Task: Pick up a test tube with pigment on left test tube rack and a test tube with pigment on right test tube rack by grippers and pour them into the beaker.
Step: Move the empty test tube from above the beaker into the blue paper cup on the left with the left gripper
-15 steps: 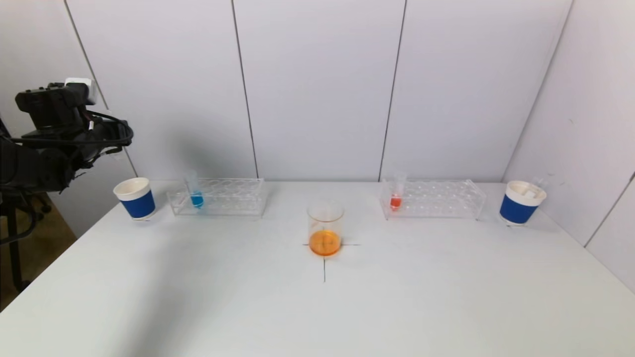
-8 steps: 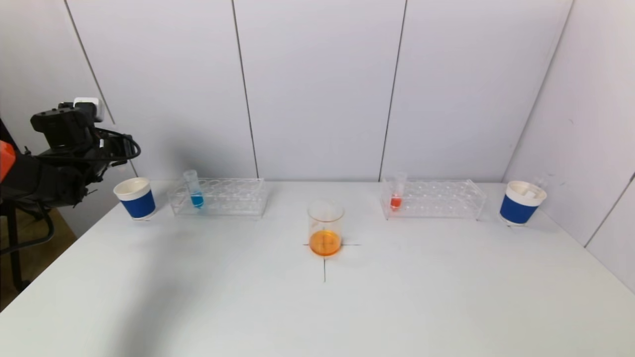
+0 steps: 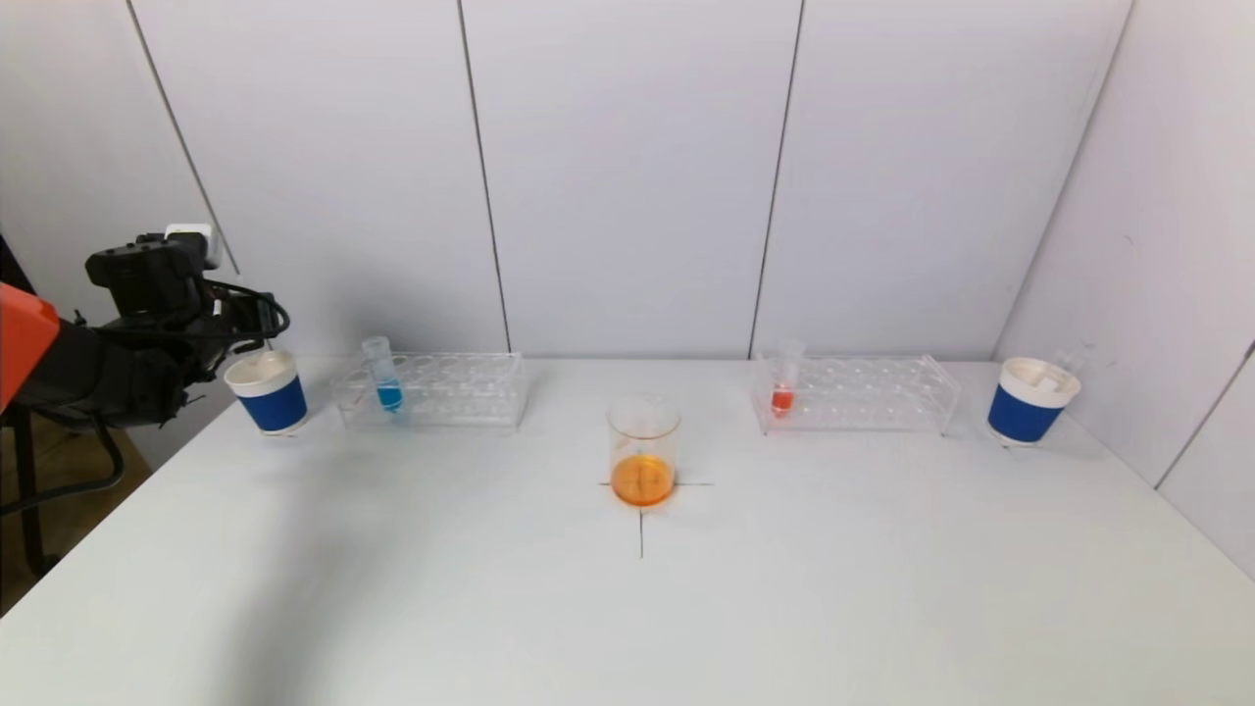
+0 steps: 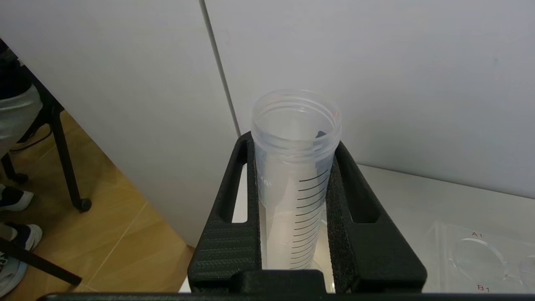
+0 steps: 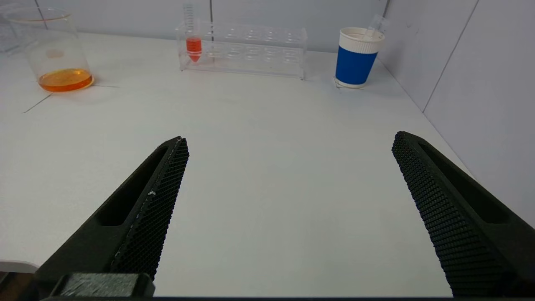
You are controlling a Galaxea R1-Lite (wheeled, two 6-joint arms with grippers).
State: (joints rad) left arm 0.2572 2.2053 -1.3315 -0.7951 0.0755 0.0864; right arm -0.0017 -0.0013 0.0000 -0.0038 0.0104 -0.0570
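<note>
I need to let the empty test tube go from my left gripper inside the blue paper cup (image 3: 266, 372) (image 4: 301, 268) next to the rack with blue pigment.
My left gripper (image 4: 292, 142) is shut on an empty clear graduated test tube (image 4: 294, 175), held upright with its open mouth up. In the head view the left arm (image 3: 147, 333) reaches to just above the left blue paper cup (image 3: 267, 394). A tube with blue pigment (image 3: 384, 378) stands in the left rack (image 3: 451, 392). A tube with red pigment (image 3: 784, 387) stands in the right rack (image 3: 873, 394). The beaker (image 3: 642, 446) at the table's centre holds orange liquid. My right gripper (image 5: 288, 142) is open over bare table near the front right, out of the head view.
A second blue paper cup (image 3: 1029, 402) with an empty tube in it stands at the far right, close to the side wall. White wall panels rise right behind the racks. Past the table's left edge there is floor and a chair leg (image 4: 67, 167).
The left arm has come down and moved right with the empty tube, from well above the table's left edge to just over the left cup. The right gripper has not moved.
</note>
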